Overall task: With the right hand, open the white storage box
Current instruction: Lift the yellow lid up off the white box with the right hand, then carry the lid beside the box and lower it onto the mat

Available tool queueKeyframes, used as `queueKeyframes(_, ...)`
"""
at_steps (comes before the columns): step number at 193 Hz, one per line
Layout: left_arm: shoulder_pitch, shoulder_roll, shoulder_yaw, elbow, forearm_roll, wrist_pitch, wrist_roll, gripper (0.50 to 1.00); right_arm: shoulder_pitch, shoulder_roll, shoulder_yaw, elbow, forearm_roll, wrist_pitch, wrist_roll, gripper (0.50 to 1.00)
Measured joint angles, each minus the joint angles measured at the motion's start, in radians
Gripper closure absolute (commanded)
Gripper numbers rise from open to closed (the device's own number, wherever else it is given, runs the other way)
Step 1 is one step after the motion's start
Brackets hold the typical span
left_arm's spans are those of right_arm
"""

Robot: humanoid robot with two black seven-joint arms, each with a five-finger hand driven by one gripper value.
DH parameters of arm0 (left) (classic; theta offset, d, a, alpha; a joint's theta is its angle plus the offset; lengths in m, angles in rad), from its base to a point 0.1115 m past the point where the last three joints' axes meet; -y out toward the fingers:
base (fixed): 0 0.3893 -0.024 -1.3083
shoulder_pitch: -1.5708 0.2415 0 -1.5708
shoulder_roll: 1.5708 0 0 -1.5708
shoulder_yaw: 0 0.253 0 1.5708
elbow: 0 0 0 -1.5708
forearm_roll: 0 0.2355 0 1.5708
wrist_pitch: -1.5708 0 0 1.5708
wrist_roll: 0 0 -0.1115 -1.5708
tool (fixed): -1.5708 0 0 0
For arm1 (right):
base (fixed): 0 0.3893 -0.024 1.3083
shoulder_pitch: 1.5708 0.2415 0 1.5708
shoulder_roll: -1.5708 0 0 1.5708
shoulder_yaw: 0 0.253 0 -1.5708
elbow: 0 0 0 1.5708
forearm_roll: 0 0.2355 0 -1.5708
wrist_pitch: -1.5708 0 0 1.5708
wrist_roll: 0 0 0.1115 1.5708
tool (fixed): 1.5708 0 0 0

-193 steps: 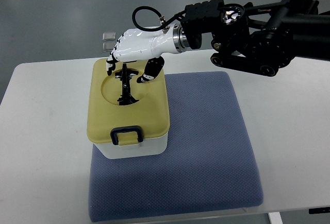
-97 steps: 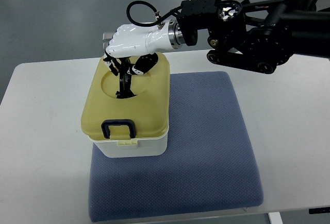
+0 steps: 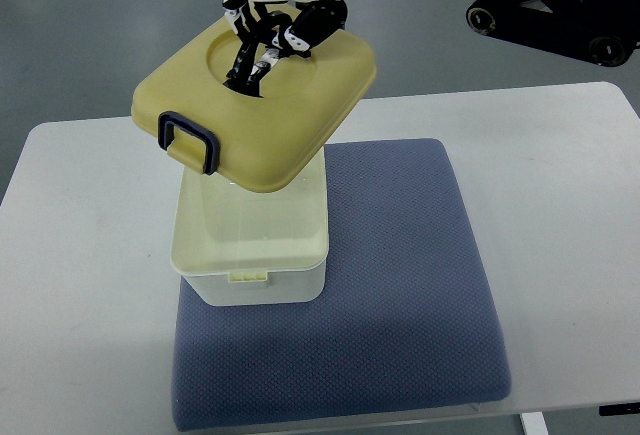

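I should let the yellow lid go from my right gripper onto the bare blue-grey mat (image 3: pixel 425 221) next to the white storage box.
A white storage box (image 3: pixel 250 260) stands on the left part of a blue-grey mat (image 3: pixel 400 285), its top uncovered. Its yellow lid (image 3: pixel 260 105), with a dark blue clasp (image 3: pixel 187 142) on its near edge, hangs tilted in the air above the box's far side. My right hand (image 3: pixel 270 30), white with black finger joints, comes in from the upper right and is shut on the black handle in the lid's round recess. The left hand is not in view.
The mat lies on a white table (image 3: pixel 90 255) whose far edge meets grey floor. My dark right arm (image 3: pixel 550 5) crosses the upper right corner above the table.
The lid was on the box with my hand closing on its handle. Now my right hand has risen and lifted the lid off, tilted and turned toward the left.
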Motion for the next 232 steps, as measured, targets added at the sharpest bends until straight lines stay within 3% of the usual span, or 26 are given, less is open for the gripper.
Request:
queueKeyframes(62, 0.0, 0.0, 0.002, -0.004, 0.0, 0.0, 0.001, 0.5, -0.067, -0.279, -0.102, 0.017, -0.027, 0.006, 0.082, 1.0)
queueKeyframes(99, 0.0, 0.0, 0.003, -0.007, 0.001, -0.001, 0.003, 0.5, -0.196, -0.382, -0.147, -0.002, -0.04, -0.064, 0.11, 1.0)
queueKeyframes(141, 0.0, 0.0, 0.003, -0.008, 0.003, -0.002, 0.007, 0.5, -0.388, -0.374, -0.149, -0.047, -0.041, -0.169, 0.108, 1.0)
queueKeyframes(174, 0.0, 0.0, 0.003, -0.006, 0.003, 0.0, 0.008, 0.5, -0.476, -0.296, -0.148, -0.05, -0.042, -0.239, 0.099, 1.0)
queueKeyframes(232, 0.0, 0.0, 0.002, -0.007, 0.002, 0.0, 0.008, 0.5, -0.506, -0.232, -0.135, -0.072, -0.037, -0.262, 0.097, 1.0)
